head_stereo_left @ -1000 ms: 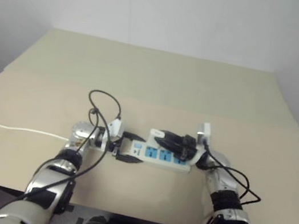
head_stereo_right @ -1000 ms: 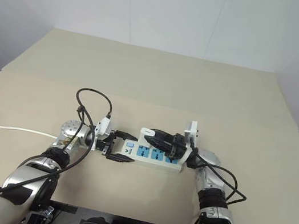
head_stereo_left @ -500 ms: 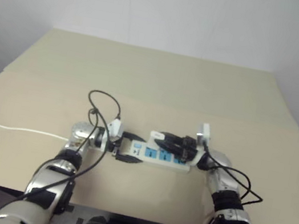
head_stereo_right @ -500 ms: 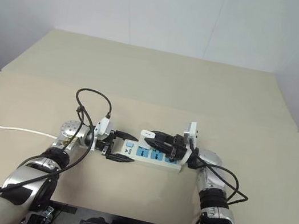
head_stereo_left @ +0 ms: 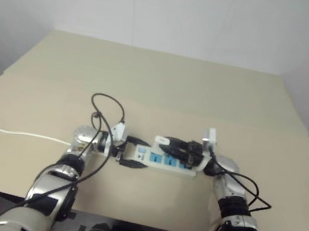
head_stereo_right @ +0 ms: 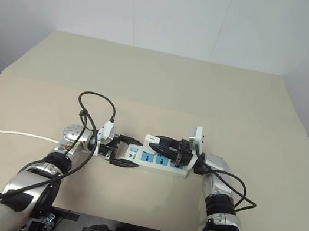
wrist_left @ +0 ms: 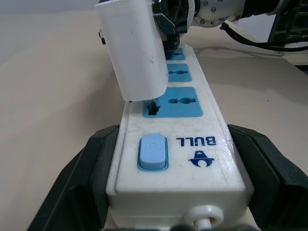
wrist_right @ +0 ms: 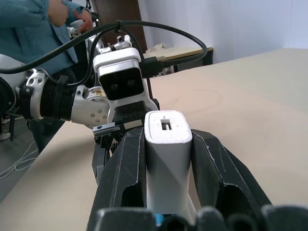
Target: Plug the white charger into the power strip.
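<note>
My right gripper releases the white charger next, in the blue socket (head_stereo_left: 156,155) nearest the switch on the power strip.
The power strip (head_stereo_left: 173,162) lies on the table, and my left gripper (head_stereo_left: 131,153) is shut on its switch end, one black finger on each long side (wrist_left: 84,166). The blue switch (wrist_left: 152,152) faces up. My right gripper (wrist_right: 168,149) is shut on the white charger (wrist_right: 168,139), which it holds tilted over the strip. In the left wrist view the charger (wrist_left: 136,48) hangs just above the first blue socket (wrist_left: 175,102) beside the switch. A dark prong reaches down to that socket's face. I cannot tell whether it has entered.
The strip's thin white cord (head_stereo_left: 14,132) runs off to the left across the beige table (head_stereo_left: 165,87). A black cable loop (head_stereo_left: 108,106) rises over my left wrist. A person in a blue sleeve (wrist_right: 26,24) stands beside the table, off to the left.
</note>
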Robot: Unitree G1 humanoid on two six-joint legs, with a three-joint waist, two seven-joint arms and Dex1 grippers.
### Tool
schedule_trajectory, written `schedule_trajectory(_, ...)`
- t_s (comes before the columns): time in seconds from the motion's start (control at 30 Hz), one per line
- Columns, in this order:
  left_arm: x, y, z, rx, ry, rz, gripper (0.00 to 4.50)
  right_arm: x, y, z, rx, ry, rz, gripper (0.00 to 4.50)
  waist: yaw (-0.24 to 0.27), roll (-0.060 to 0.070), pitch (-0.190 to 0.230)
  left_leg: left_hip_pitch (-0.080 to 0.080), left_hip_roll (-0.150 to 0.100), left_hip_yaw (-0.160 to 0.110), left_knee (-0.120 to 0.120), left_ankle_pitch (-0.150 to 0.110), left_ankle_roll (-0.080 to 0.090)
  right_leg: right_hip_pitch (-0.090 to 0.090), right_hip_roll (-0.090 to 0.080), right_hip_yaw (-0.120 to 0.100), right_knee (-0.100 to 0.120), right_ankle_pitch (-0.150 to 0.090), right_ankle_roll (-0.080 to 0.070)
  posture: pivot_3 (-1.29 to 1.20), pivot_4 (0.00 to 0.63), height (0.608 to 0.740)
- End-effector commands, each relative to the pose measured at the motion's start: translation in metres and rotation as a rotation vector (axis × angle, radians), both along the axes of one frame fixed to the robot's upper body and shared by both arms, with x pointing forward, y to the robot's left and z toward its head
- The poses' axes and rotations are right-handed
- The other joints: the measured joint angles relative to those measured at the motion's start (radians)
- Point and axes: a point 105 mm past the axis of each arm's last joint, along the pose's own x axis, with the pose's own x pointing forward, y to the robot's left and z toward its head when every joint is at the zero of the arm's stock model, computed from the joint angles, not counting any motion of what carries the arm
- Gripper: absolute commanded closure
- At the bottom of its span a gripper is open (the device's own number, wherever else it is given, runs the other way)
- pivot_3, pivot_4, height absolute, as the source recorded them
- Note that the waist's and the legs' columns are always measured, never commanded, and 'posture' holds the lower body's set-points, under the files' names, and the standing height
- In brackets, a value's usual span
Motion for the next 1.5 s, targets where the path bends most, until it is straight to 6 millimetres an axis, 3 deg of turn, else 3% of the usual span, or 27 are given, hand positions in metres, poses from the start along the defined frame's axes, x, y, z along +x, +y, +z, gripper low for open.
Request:
schedule_trajectory(0.03, -0.008, -0.005, -0.012, 0.014, 0.047, -0.027, 1.23, -0.004, 0.002, -0.015, -0.025, 0.055, 0.010, 3.38, 0.000, 0.000, 0.000, 0.000, 0.000, 0.000, 0.000, 0.000, 0.000, 0.000, 0.000, 0.000, 0.000, 0.000, 0.000, 0.00, 0.150, 0.740)
schedule_trajectory(0.93, -0.010, -0.007, -0.012, 0.009, 0.049, -0.035, 1.23, -0.008, 0.003, -0.031, -0.137, 0.009, 0.067, 3.38, 0.000, 0.000, -0.001, 0.002, 0.000, 0.000, 0.000, 0.000, 0.000, 0.002, 0.000, 0.000, 0.000, 0.000, 0.000, 0.00, 0.150, 0.740)
schedule_trajectory(1.5, -0.013, -0.008, -0.014, 0.003, 0.049, -0.041, 1.23, -0.008, 0.007, -0.045, -0.225, -0.034, 0.068, 3.38, -0.013, 0.000, -0.001, 0.013, 0.001, 0.000, -0.004, 0.000, 0.000, 0.014, 0.000, 0.000, -0.007, -0.002, -0.002, 0.00, 0.150, 0.740)
